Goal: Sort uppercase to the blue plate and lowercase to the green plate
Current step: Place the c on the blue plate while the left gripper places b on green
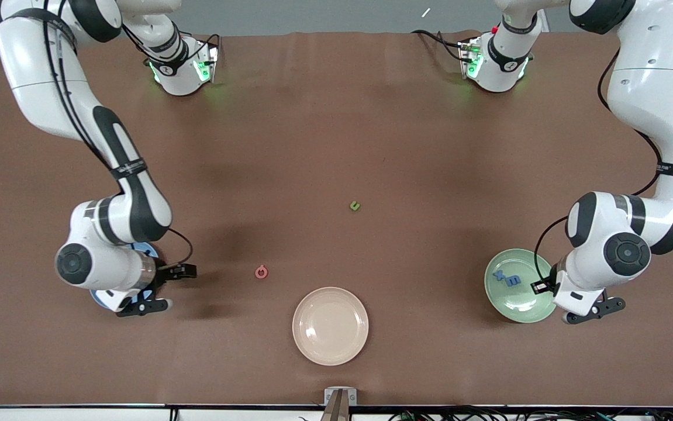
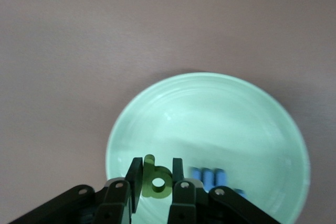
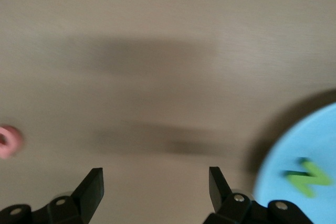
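I should close my right gripper on the ring point(image 1: 261, 272) point(image 3: 9, 141) of the pink-red Q, because this uppercase letter still belongs on the blue plate.
My left gripper point(image 1: 541, 286) is shut on the green b point(image 2: 156, 182) and holds it over the mint-green plate point(image 1: 520, 307), which also shows in the left wrist view point(image 2: 210, 114). The blue x point(image 1: 499, 277) and blue m point(image 1: 512, 281) lie in that plate; the m also shows in the left wrist view point(image 2: 210, 178). My right gripper point(image 1: 175, 273) is open and empty over the table beside the blue plate point(image 1: 97, 296). The green Z point(image 3: 307, 178) lies on the blue plate point(image 3: 315, 140). The pink-red Q point(image 1: 261, 271) and green u point(image 1: 354, 205) lie on the table. The blue C and green B are hidden.
A beige plate point(image 1: 330, 325) sits near the table's front edge in the middle, nearer to the front camera than the Q. The right arm's wrist covers most of the blue plate. The brown table point(image 1: 336, 128) is bare toward the robots' bases.
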You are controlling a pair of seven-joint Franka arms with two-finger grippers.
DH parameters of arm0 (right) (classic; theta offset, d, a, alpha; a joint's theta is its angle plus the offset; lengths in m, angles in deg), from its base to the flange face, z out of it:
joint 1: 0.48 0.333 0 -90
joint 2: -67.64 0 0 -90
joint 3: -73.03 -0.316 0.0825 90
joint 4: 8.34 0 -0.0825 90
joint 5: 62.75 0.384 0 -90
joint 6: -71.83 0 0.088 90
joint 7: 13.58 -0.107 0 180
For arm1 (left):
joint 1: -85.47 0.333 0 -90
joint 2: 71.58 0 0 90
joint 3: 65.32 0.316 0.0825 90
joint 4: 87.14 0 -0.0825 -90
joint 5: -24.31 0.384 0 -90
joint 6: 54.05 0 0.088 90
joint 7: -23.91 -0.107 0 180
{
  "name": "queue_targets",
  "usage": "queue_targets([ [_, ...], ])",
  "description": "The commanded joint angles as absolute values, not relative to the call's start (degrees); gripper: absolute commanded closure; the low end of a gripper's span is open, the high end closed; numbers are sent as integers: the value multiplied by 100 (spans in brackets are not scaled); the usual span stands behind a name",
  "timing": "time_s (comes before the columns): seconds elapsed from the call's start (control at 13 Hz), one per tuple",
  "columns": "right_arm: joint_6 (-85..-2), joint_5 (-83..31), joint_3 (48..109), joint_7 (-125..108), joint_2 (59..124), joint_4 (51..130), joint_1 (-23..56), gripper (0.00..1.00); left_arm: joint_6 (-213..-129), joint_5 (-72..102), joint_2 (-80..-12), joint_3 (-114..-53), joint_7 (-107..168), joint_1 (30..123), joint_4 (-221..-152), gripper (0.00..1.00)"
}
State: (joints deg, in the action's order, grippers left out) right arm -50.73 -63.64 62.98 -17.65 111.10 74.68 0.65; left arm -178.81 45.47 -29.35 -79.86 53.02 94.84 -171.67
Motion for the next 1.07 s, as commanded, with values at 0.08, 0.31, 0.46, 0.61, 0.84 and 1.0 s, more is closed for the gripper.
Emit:
queue_targets([
  [0.08, -5428, -6381, 6371, -2675, 11044, 7560, 671, 11, -18157, 4699, -2790, -8035, 5116, 9584, -17196, 75],
  [0.31, -5823, -6398, 6476, -3325, 11105, 7613, 1189, 11, -18158, 4699, -2772, -8035, 5133, 9567, -17205, 56],
  [0.46, -6253, -6398, 6669, -3607, 11316, 7613, 1559, 11, -18132, 4708, -2789, -8026, 5159, 9541, -17205, 0],
  [0.61, -6518, -6390, 6871, -3652, 11483, 7622, 1858, 11, -18088, 4708, -2833, -8052, 5168, 9549, -17205, 0],
  [0.84, -6650, -6398, 6890, -3802, 11580, 7639, 1955, 12, -17624, 4673, -3035, -8289, 5343, 9339, -17222, 0],
  [1.0, -6729, -6442, 6890, -3802, 11624, 7648, 1965, 19, -17412, 4655, -3071, -8787, 5877, 9321, -17257, 0],
])
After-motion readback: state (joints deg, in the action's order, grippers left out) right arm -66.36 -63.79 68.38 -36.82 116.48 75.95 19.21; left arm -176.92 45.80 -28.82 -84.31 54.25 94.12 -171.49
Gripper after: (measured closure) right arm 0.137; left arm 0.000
